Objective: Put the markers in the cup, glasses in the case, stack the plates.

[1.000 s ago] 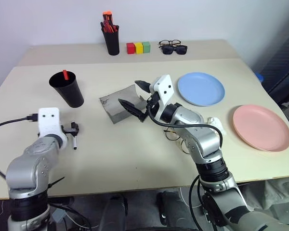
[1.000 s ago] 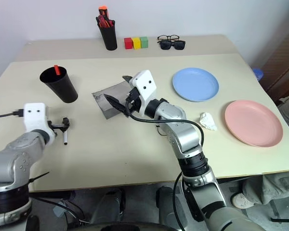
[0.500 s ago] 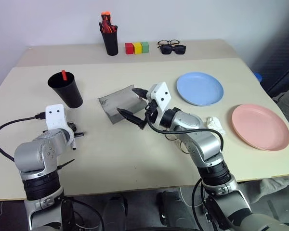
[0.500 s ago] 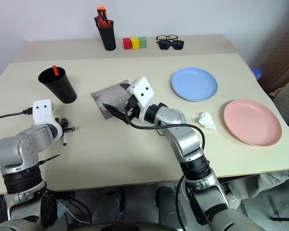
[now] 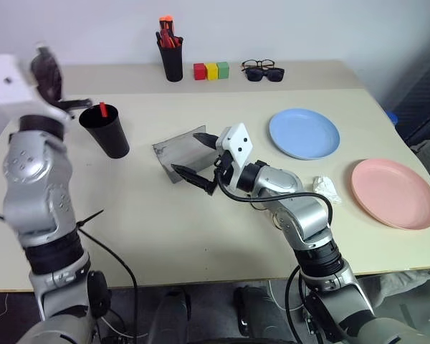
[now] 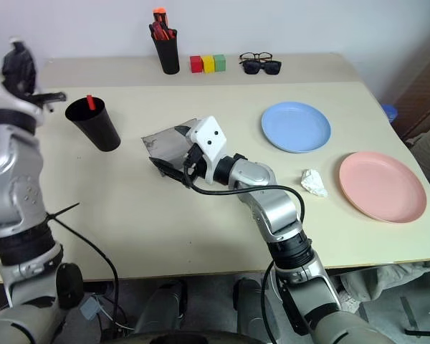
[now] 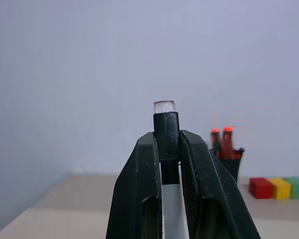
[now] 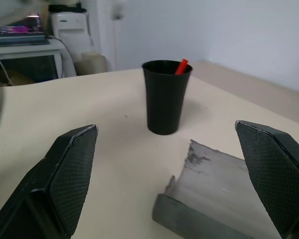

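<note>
Next, my left gripper lets go of the black-and-white marker inside the wide black cup (image 5: 98, 118), beside the marker with the red cap.
My left gripper (image 7: 167, 139) is raised high at the left, shut on the black-and-white marker (image 7: 165, 124), whose pale tip points up between the fingers. It hangs up and to the left of the wide black cup (image 5: 107, 134), which holds a red-capped marker (image 5: 102, 109). My right gripper (image 5: 187, 152) is open, its fingers spread over the open grey case (image 5: 173, 147). One pair of glasses is mostly hidden behind my right forearm, and another lies at the back by the sunglasses. The light blue plate (image 5: 304, 134) and the pink plate (image 5: 394, 192) lie apart on the right.
At the back stand a slim cup (image 5: 173, 63) with orange- and red-handled tools, three coloured blocks (image 5: 211, 70) and dark sunglasses (image 5: 262, 72). A crumpled white scrap (image 5: 324, 186) lies between my right arm and the pink plate.
My left gripper shut on the black-and-white marker on the table and lifted it up high beside the cup, tilting upward. The right arm has stayed where it was.
</note>
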Controlling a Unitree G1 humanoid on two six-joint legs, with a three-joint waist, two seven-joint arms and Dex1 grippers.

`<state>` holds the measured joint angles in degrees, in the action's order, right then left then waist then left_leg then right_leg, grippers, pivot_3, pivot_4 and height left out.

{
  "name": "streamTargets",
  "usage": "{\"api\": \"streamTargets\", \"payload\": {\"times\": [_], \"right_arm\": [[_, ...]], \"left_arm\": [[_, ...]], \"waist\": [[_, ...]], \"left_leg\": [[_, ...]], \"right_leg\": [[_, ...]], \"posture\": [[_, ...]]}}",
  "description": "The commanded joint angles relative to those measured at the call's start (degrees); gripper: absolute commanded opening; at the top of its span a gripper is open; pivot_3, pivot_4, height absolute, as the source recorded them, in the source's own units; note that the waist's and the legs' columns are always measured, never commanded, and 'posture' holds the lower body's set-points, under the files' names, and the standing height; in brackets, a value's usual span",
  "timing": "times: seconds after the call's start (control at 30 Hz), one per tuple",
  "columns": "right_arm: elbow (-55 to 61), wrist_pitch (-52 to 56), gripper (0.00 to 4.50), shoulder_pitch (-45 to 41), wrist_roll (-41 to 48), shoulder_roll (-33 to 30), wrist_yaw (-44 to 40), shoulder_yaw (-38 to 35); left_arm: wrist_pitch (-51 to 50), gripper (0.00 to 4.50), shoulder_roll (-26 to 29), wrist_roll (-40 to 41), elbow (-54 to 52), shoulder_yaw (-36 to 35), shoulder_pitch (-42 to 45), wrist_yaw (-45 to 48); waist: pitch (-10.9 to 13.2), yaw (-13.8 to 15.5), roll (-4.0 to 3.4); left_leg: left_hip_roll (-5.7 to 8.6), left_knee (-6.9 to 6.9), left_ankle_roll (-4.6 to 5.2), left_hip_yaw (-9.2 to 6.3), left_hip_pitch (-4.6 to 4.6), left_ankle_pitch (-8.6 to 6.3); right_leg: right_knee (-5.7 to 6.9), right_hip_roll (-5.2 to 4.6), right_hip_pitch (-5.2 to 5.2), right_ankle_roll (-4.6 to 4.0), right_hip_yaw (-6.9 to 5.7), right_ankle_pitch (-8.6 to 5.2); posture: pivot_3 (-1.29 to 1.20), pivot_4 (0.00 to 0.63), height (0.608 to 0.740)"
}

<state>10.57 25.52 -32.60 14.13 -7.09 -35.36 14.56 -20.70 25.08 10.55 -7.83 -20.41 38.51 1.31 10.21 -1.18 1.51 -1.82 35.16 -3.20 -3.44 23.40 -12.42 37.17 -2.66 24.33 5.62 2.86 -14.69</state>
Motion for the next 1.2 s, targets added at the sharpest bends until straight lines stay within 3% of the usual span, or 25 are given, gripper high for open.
{"api": "streamTargets", "payload": {"times": [0.03, 0.2, 0.4, 0.9, 1.1, 1.2], "right_arm": [[-0.19, -1.86, 4.50, -2.25, 0.50, 1.29, -0.39, 0.26], [-0.49, -2.39, 4.50, -2.54, 0.13, 1.42, -0.13, 0.08], [0.78, -1.80, 4.50, -1.59, -0.26, 0.90, 1.08, -0.52], [1.22, -1.64, 4.50, -1.46, 0.17, 0.53, 1.41, -0.17], [1.17, -1.54, 4.50, -1.50, 0.22, 0.45, 1.22, -0.11], [1.30, -1.44, 4.50, -1.43, 0.15, 0.25, 1.18, -0.16]], "left_arm": [[13.11, 0.05, 1.30, -6.11, 15.68, 2.75, 5.31, -1.67], [26.15, 0.05, 1.14, -8.90, 32.38, 4.58, 9.14, -2.55], [33.26, 0.05, 0.18, -9.10, 42.26, 5.49, 9.99, -2.91], [35.51, 0.05, -1.12, -6.85, 44.20, 4.60, 7.50, -2.55], [34.83, 2.89, -1.10, -6.94, 42.65, 4.69, 6.42, -3.75], [34.86, 2.89, -1.43, -5.96, 40.62, 4.54, 6.50, -3.15]], "waist": [[0.00, -0.05, 0.00], [0.00, -0.01, 0.00], [0.00, 0.14, 0.00], [0.00, 0.01, 0.00], [0.00, 0.09, 0.00], [0.00, 0.09, 0.00]], "left_leg": [[0.00, 0.00, 0.00, 0.00, -0.01, 0.00], [-0.01, -0.05, 0.02, 0.00, 0.02, -0.01], [-0.01, -0.03, 0.02, -0.01, 0.04, -0.01], [0.00, -0.03, 0.02, -0.01, 0.04, -0.01], [-0.01, -0.02, 0.02, -0.01, 0.04, -0.01], [0.00, -0.03, 0.02, -0.01, 0.04, -0.01]], "right_leg": [[0.01, 0.01, 0.00, 0.00, 0.00, 0.00], [-0.04, 0.00, 0.01, 0.00, -0.01, 0.00], [-0.01, -0.01, 0.02, 0.01, -0.03, 0.00], [0.01, -0.01, 0.02, 0.02, -0.03, 0.00], [0.02, -0.01, 0.02, 0.02, -0.03, 0.01], [0.02, -0.01, 0.02, 0.02, -0.03, 0.00]], "posture": [[0.00, 0.150, 0.740], [0.00, 0.150, 0.740], [0.00, 0.150, 0.740], [0.00, 0.150, 0.740], [0.00, 0.150, 0.740], [0.00, 0.150, 0.740]]}}
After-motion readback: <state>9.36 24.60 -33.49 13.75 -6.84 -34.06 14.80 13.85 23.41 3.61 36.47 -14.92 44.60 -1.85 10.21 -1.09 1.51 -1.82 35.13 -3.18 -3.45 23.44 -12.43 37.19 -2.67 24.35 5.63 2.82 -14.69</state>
